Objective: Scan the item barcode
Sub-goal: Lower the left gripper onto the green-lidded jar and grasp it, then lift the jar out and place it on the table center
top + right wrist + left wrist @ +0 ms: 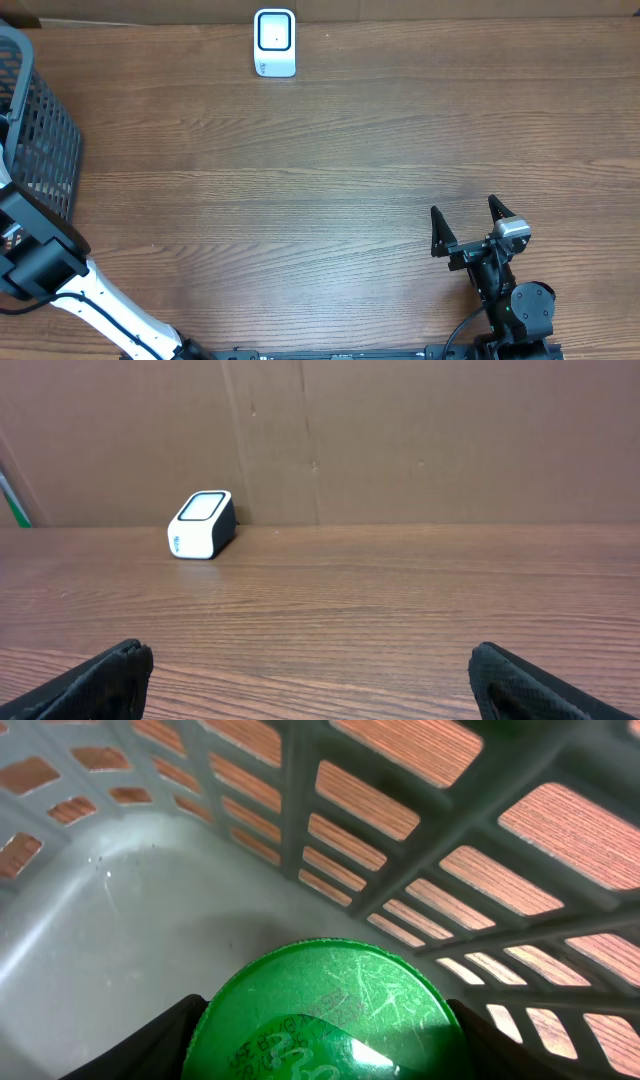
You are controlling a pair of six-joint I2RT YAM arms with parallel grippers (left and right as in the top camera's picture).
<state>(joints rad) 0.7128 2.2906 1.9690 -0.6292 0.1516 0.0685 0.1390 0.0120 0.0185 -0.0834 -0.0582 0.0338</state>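
Next, my left gripper releases the green-lidded container on the bare wood (319, 181) in front of the white barcode scanner.
The item is a container with a round green lid (330, 1010) bearing dark printed text, and it stands in a grey plastic basket (120, 910). No barcode shows on it. My left gripper (325, 1025) reaches into the basket with its black fingers (150, 1045) pressed against both sides of the lid. The white barcode scanner (274, 42) stands at the table's far edge and also shows as the scanner (201, 525) in the right wrist view. My right gripper (468, 222) is open and empty near the front right, low over the wood.
The basket (40, 130) sits at the table's left edge with my left arm (100, 300) leaning over it. A brown cardboard wall (400, 440) closes off the back. Bare wooden tabletop (330, 180) lies between the basket, scanner and right arm.
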